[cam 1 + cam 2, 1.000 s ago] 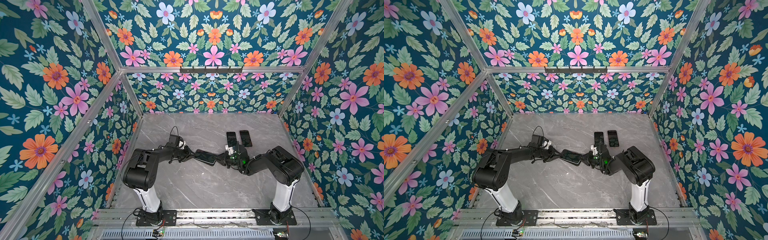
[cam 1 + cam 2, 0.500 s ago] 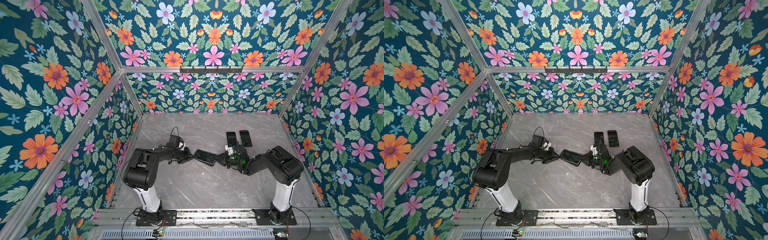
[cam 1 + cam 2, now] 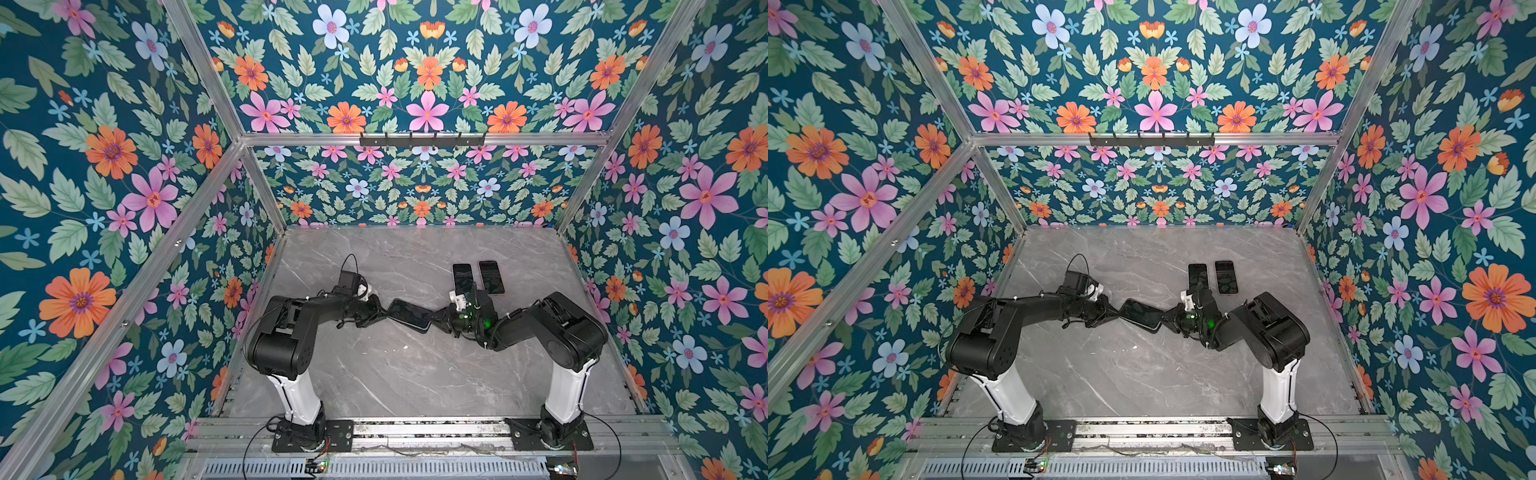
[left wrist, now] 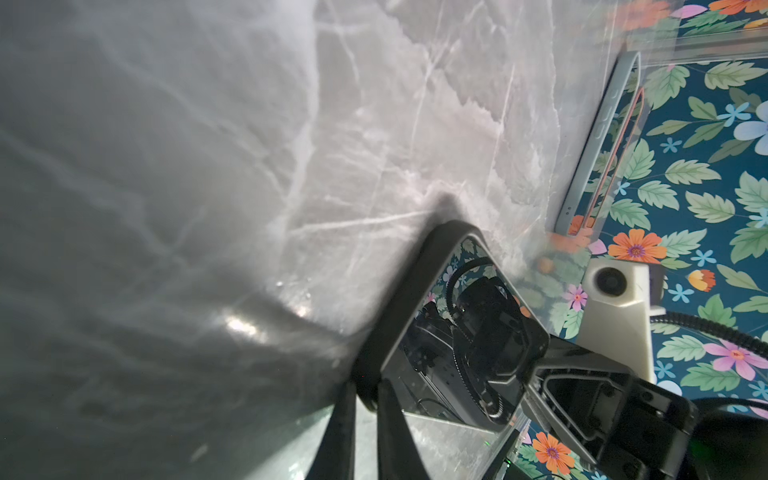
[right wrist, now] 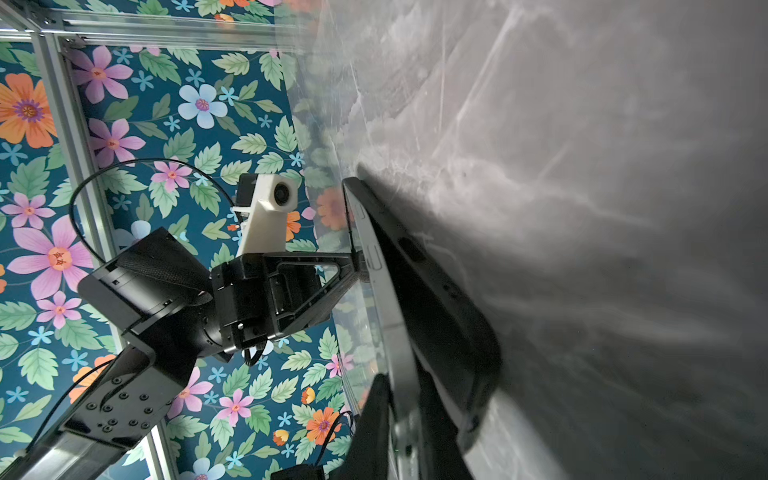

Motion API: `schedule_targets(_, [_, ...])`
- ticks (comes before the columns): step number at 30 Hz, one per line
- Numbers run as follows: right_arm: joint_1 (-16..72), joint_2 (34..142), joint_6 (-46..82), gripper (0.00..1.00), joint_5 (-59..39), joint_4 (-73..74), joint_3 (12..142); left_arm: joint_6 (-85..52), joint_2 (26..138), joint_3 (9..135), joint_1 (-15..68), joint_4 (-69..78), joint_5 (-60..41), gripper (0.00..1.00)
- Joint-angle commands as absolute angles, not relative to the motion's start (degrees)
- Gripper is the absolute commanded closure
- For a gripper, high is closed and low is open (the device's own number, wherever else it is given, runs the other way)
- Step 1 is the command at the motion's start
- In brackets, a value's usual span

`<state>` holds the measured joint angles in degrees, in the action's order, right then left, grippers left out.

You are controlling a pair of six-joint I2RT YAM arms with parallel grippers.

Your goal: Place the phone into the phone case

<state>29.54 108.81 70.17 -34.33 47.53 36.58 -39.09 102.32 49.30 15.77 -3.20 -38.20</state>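
My left gripper has just a corner of the case's rim (image 4: pixel 413 304), and the phone's end on that side is already down in the case, so both grippers should open next and let the phone's other end drop onto the case.
A dark phone (image 3: pixel 409 315) (image 3: pixel 1140 314) hangs low over the marble table, tilted and held between both arms. In the left wrist view its glossy screen (image 4: pixel 478 332) sits in a black phone case (image 4: pixel 419 282). My left gripper (image 4: pixel 368 390) (image 3: pixel 385 312) is shut on the case's rim at one end. In the right wrist view the phone's silver edge (image 5: pixel 386 311) stands a little off the black case (image 5: pixel 449 316). My right gripper (image 5: pixel 401 380) (image 3: pixel 434 319) is shut on the phone's other end, one finger on the screen side and one between phone and case.
Two more dark phones (image 3: pixel 462 277) (image 3: pixel 491 277) lie side by side on the table (image 3: pixel 395 374) behind my right wrist. One phone's pale edge (image 4: pixel 598 137) shows in the left wrist view. Floral walls and aluminium posts enclose the table.
My left gripper's jaws have drawn closer together on the case rim. Both arms and the phone stay almost where they were.
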Motion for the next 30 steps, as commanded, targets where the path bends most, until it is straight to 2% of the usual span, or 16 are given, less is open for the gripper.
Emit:
schedule_targets(1, [29.61, 107.32, 69.48, 0.8, -32.7, 37.75, 37.03, -38.85, 102.61, 49.22, 15.84, -5.01, -36.74, 0.87])
schedule_targets(6, [29.62, 102.99, 66.61, 0.65, -31.34, 29.02, 38.72, -38.85, 102.57, 49.24, 15.87, -5.2, -36.65, 0.87])
schedule_targets(11, [29.65, 100.18, 65.18, 0.6, -30.76, 24.5, 39.26, -38.81, 102.32, 48.87, 15.82, -5.13, -36.48, 0.87])
schedule_targets(17, [29.94, 95.58, 59.84, 0.6, -28.55, 14.57, 39.76, -37.51, 101.17, 49.5, 15.77, -6.75, -36.28, 0.86])
schedule_targets(21, [32.24, 91.87, 54.41, 0.6, -25.53, 7.79, 41.03, -35.14, 100.39, 52.54, 15.73, -9.39, -36.54, 0.8])
schedule_targets(25, [34.73, 91.95, 50.78, 0.62, -24.59, 4.71, 42.97, -34.36, 100.99, 55.06, 15.81, -9.5, -36.7, 0.74])
schedule_targets(30, [35.74, 94.48, 48.96, 0.66, -25.39, 3.04, 45.88, -34.5, 104.21, 57.15, 15.74, -8.1, -38.02, 0.72])
